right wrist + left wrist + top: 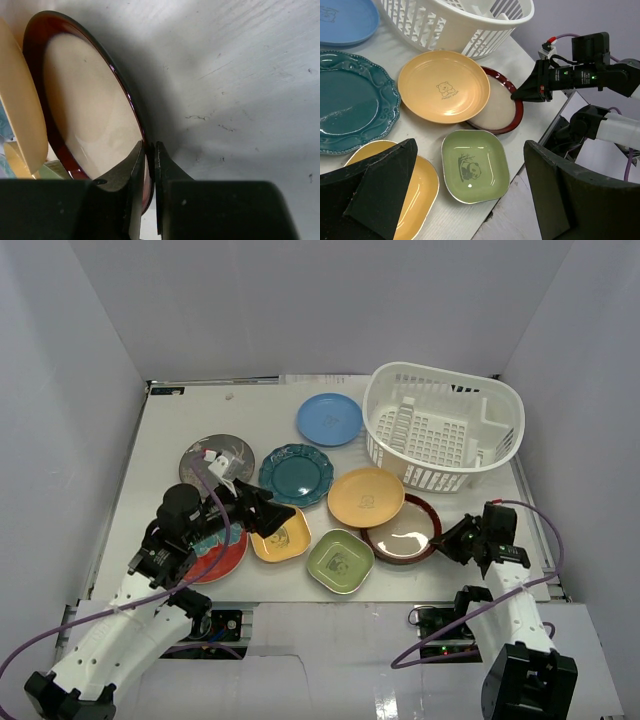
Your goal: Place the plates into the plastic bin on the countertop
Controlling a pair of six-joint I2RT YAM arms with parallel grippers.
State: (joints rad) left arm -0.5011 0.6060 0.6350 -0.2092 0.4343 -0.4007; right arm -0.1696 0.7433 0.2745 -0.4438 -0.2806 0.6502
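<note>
My right gripper is to release the maroon-rimmed plate on the white plastic bin's grid bottom (pixel 440 430), beside the inner divider of the bin. The maroon-rimmed plate is still partly under the orange plate.
The maroon-rimmed plate (pixel 402 530) lies at the front right of the countertop (pixel 180 420), partly under the orange plate (pixel 365 496). My right gripper (pixel 150 150) is shut on its near right rim (pixel 85 110). The left gripper (pixel 470 145) hangs open over the yellow squarish plate (pixel 283 537), beside the green one (pixel 475 167), holding nothing. The teal scalloped plate (pixel 295 474), the light blue plate (pixel 329 418) and the grey patterned plate (pixel 215 455) lie further back. A red plate (pixel 215 558) is mostly hidden under the left arm. The white plastic bin (pixel 445 430) stands at the back right.
Pale grey walls close in the countertop on three sides. The bin has an inner divider (pixel 405 425) and holds no plates. The countertop's front edge (pixel 400 595) runs just in front of the green and maroon-rimmed plates.
</note>
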